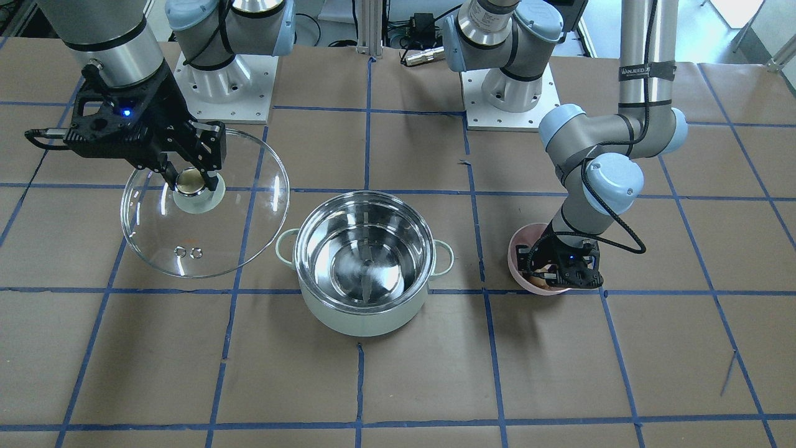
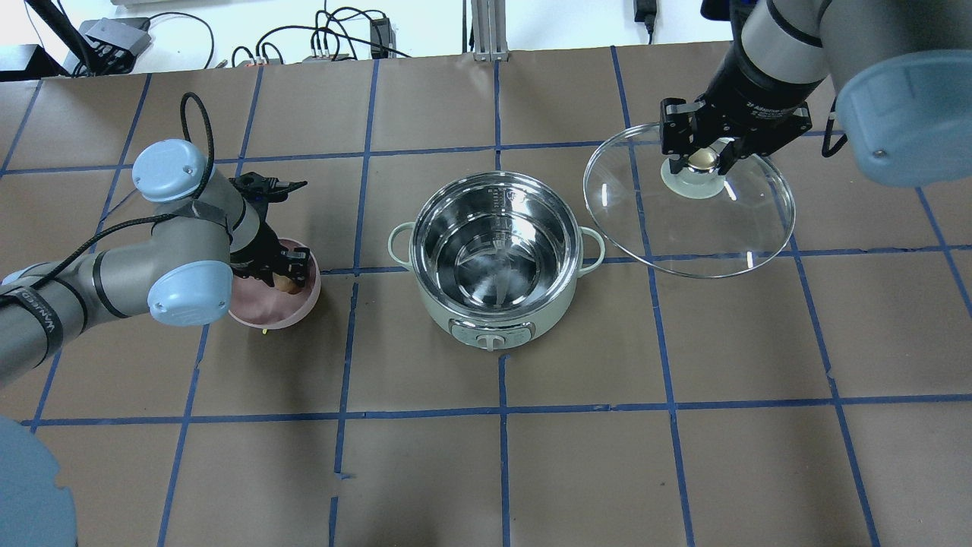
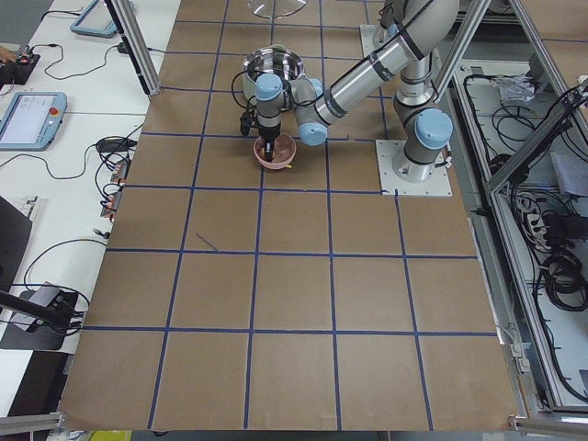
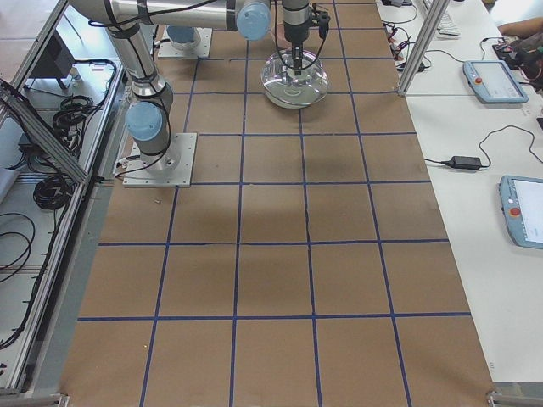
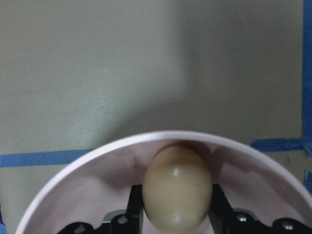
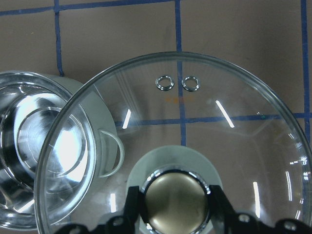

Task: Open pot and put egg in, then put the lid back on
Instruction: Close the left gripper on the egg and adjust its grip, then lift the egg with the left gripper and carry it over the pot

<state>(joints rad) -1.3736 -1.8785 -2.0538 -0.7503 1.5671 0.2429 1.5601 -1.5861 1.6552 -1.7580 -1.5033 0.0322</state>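
Note:
The tan egg, still low in a pink bowl, will be released well above the mint-green pot's steel bottom (image 1: pixel 372 274) by my left gripper.
The mint-green pot (image 1: pixel 360 314) stands open at the table's middle, its steel inside empty; it also shows in the overhead view (image 2: pixel 493 319). My right gripper (image 1: pixel 193 180) is shut on the metallic knob of the glass lid (image 1: pixel 205 242) and holds the lid tilted above the table beside the pot (image 6: pixel 29 161). The right wrist view shows the knob (image 6: pixel 176 202) between the fingers. My left gripper (image 2: pixel 285 277) is down in a pink bowl (image 2: pixel 266 308). Its fingers close on both sides of the tan egg (image 5: pixel 178 187), which sits low in the bowl (image 5: pixel 97 156).
The table is brown paper with a grid of blue tape lines (image 1: pixel 360 386). Both arm bases (image 1: pixel 510 93) stand at the robot's edge of the table. The pink bowl (image 1: pixel 519 261) stands on the pot's robot-left side, the lid (image 2: pixel 683 228) hangs on its robot-right side.

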